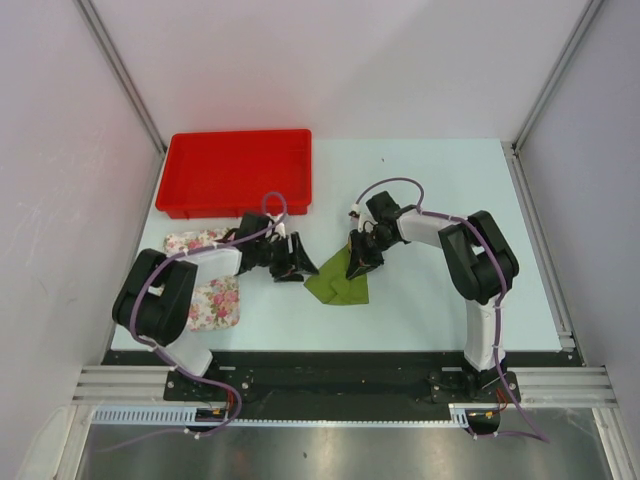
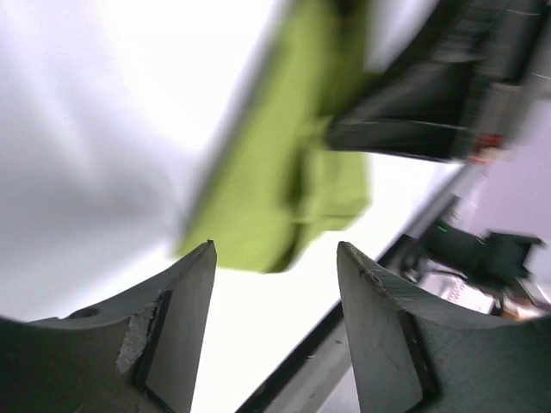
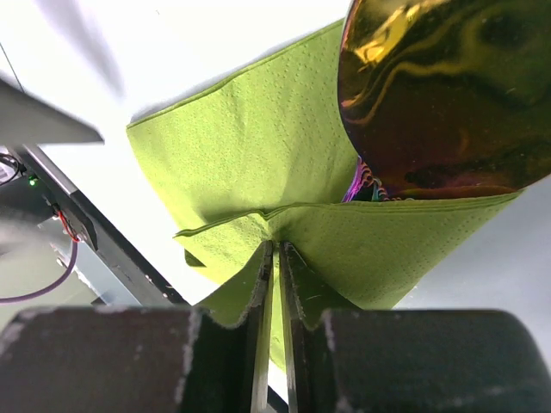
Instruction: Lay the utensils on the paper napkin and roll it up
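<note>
The napkin's loose flap lies spread outside the fold my right gripper pinches, so next my left gripper grabs the flap's outer edge (image 1: pixel 316 290) and wraps it over that fold.
The olive-green paper napkin (image 1: pixel 338 283) lies crumpled and partly folded on the table between the two arms. My right gripper (image 1: pixel 358 262) is shut on a fold of the napkin (image 3: pixel 258 172) and pinches it between its jaws. A shiny golden spoon bowl (image 3: pixel 443 95) rests on the napkin, with a bit of pink-purple cutlery (image 3: pixel 362 182) showing beside it under the fold. My left gripper (image 1: pixel 296 268) is open and empty, just left of the napkin, which shows blurred ahead of its fingers (image 2: pixel 284 181).
A red tray (image 1: pixel 237 172) stands at the back left. A floral pink and white cloth (image 1: pixel 207 290) lies at the left under the left arm. The table's near edge has a black rail (image 1: pixel 330 362).
</note>
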### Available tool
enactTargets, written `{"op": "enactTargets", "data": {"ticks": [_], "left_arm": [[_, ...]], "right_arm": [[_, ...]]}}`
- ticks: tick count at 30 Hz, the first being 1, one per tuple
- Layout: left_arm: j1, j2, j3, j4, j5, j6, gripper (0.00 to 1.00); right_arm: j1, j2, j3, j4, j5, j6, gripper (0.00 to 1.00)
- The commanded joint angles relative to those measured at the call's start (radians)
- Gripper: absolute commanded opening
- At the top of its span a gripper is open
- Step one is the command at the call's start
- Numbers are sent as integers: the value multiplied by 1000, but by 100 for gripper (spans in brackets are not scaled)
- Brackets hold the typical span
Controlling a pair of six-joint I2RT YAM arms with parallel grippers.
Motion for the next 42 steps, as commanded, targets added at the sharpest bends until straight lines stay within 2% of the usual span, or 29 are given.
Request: {"op": "enactTargets", "data": {"ticks": [1,8,13,17,21,26,36,37,41,42], "left_arm": [[29,-3,-38,-120,-72,75,66],[-29,156,28,-38,-9,40,65],[-91,270,58,169,109,-60,62],[-112,262,84,313,118,-65,63],[-109,271,130,297,91,12,65],[-100,307,169,237,75,70,63],[-59,206,46,113,150,55,53],[-56,198,38,107,153,54,52],[-45,141,17,93,132,63,27],[-46,114,15,106,135,60,25]], "right_arm": [[13,47,-53,-31,122,-40,12],[11,55,-53,-33,125,-40,12],[7,60,-50,-33,127,-40,11],[7,61,-51,-33,123,-40,11],[5,63,-48,-30,120,-39,11],[7,64,-48,-24,120,-34,11],[1,67,-51,-19,128,-29,10],[2,67,-53,-18,128,-29,9],[-1,67,-58,-15,130,-28,9],[-1,67,-58,-15,130,-28,10]]}}
